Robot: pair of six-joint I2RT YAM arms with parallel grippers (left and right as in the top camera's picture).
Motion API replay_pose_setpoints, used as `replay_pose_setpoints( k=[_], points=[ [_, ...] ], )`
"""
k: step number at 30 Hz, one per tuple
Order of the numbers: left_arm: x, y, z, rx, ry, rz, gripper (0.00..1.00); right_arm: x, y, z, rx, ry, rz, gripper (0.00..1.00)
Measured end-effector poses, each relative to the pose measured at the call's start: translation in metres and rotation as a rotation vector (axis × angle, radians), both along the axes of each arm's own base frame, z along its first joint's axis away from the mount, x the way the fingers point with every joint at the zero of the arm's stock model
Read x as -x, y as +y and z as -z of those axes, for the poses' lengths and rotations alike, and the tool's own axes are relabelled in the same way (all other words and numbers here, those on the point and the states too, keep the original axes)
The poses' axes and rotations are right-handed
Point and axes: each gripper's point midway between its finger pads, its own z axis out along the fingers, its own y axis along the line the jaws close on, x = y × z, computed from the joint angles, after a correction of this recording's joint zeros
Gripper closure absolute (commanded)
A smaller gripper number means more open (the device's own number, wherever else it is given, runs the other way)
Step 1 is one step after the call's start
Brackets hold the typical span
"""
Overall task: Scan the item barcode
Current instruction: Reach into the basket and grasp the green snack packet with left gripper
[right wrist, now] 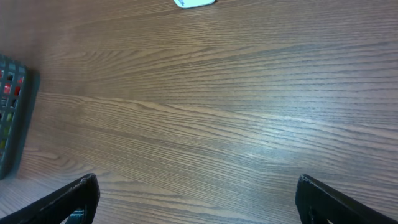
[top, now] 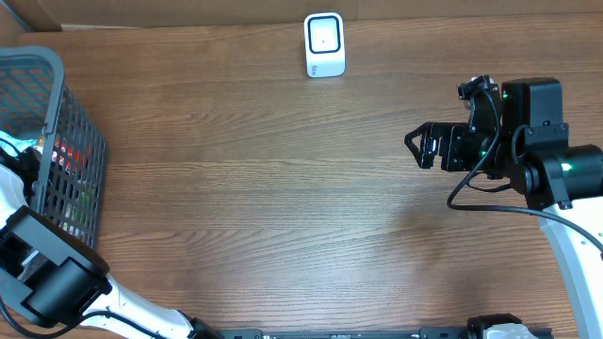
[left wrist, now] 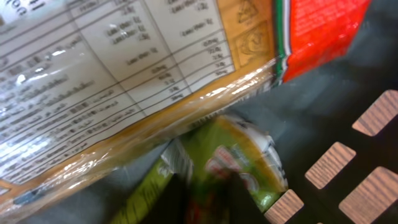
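Observation:
My left gripper should open, reach deeper and grip the green packet's body (left wrist: 208, 158), because its fingers have only a shallow hold on the green packet beside the large clear-wrapped pack.
In the left wrist view my left gripper (left wrist: 210, 205) is down inside the basket (left wrist: 311, 112). Its dark, blurred fingers are shut on a green packet (left wrist: 242, 155) with red and white print. Above it lies a large clear-wrapped pack (left wrist: 124, 81) showing a printed table, its red end at the top right. No barcode shows. The white scanner (top: 324, 44) stands at the table's far edge. My right gripper (top: 421, 146) hovers open over bare wood at the right, its fingers (right wrist: 74, 199) wide apart with nothing between them.
The dark plastic basket (top: 57, 141) stands at the table's left edge, with goods showing through its mesh. It also shows at the left of the right wrist view (right wrist: 12, 112). A cardboard edge (top: 38, 11) runs along the back left. Brown wooden tabletop (top: 283, 188) lies between basket and right arm.

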Motion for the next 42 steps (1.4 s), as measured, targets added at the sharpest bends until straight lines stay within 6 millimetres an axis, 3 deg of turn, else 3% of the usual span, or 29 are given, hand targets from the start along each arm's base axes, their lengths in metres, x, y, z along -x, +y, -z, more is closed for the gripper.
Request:
replay_pose_setpoints(
  k=[7, 8, 9, 10, 11, 12, 17, 24, 27, 33, 35, 37, 39, 41, 42],
  points=[
    [0.005, -0.003, -0.003, 0.016, 0.031, 0.000, 0.95, 0.000, 0.000, 0.000, 0.000, 0.000, 0.000, 0.00],
    [0.007, -0.004, -0.005, 0.024, 0.044, -0.001, 0.87, 0.000, 0.000, 0.000, 0.000, 0.001, 0.000, 0.00],
    [0.009, -0.004, -0.006, 0.029, 0.056, -0.002, 0.70, 0.000, 0.000, 0.000, -0.001, 0.000, 0.000, 0.00],
    [0.010, -0.005, -0.007, 0.036, 0.068, -0.004, 0.48, 0.000, 0.000, 0.000, 0.000, 0.001, 0.000, 0.00],
    [0.012, -0.005, -0.009, 0.042, 0.081, -0.002, 0.20, 0.000, 0.000, 0.000, 0.000, 0.001, 0.001, 0.00],
    [0.013, -0.005, -0.011, 0.046, 0.089, -0.003, 0.00, 0.000, 0.000, 0.000, 0.000, 0.000, 0.000, 0.00],
    [0.015, 0.005, -0.023, 0.021, 0.091, -0.025, 0.00, -0.001, 0.000, -0.001, -0.001, -0.003, 0.000, 0.00],
    [0.031, -0.008, -0.022, 0.075, 0.156, -0.015, 0.00, -0.002, 0.000, -0.002, -0.002, -0.011, 0.000, 0.00],
    [0.032, -0.009, -0.019, 0.078, 0.160, -0.004, 0.00, -0.003, 0.000, -0.002, -0.002, -0.016, 0.001, 0.00],
    [0.036, -0.013, 0.002, 0.084, 0.167, 0.003, 0.12, -0.006, 0.001, -0.001, -0.003, -0.016, 0.000, 0.00],
    [0.035, -0.017, 0.008, 0.094, 0.154, 0.005, 0.23, -0.008, 0.001, 0.003, -0.001, -0.005, 0.000, 0.00],
    [0.032, -0.019, 0.009, 0.094, 0.131, 0.017, 0.41, -0.010, 0.001, 0.007, 0.000, 0.009, 0.000, 0.00],
    [0.029, -0.023, 0.011, 0.104, 0.111, 0.026, 0.62, -0.012, 0.001, 0.012, 0.002, 0.024, 0.001, 0.00],
    [0.025, -0.027, 0.011, 0.113, 0.096, 0.042, 0.90, -0.013, 0.002, 0.017, 0.002, 0.041, -0.001, 0.00],
    [0.025, -0.027, 0.011, 0.112, 0.097, 0.042, 0.96, -0.014, 0.002, 0.019, 0.002, 0.048, -0.002, 0.00]
  ],
)
